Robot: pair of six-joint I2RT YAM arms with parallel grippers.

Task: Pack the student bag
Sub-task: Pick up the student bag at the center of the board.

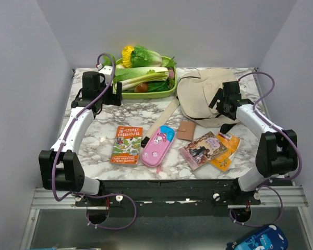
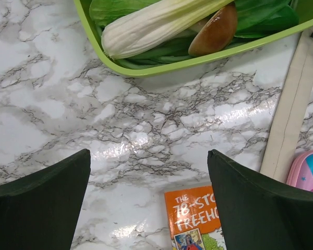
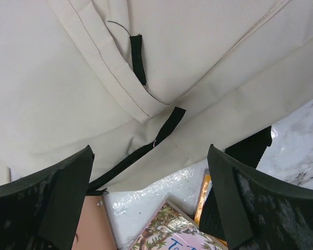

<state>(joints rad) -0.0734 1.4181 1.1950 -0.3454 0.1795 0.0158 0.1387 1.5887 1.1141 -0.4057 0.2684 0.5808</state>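
Observation:
The robot's right gripper will next move to the student bag's black zipper (image 1: 200,116) (image 3: 119,166), along the near edge closest to the brown wallet, and close there.
The student bag (image 1: 201,94), a soft beige canvas backpack, lies at the back right of the marble table, and one long strap (image 1: 159,124) trails toward the front. In the right wrist view its fabric (image 3: 94,78) fills the upper part of the frame, and its black straps show. My right gripper (image 1: 224,104) (image 3: 150,151) hovers open over the bag's near edge, holding nothing. My left gripper (image 1: 110,94) (image 2: 148,156) hangs open above bare marble between the green tray and the orange book (image 1: 126,145) (image 2: 195,219).
A green tray (image 1: 169,92) (image 2: 146,70) of vegetables stands at the back. In front lie a pink pencil case (image 1: 158,146) (image 2: 308,172), a small brown wallet (image 1: 186,130) (image 3: 91,224), a pink storybook (image 1: 203,149) (image 3: 172,237) and an orange booklet (image 1: 225,153).

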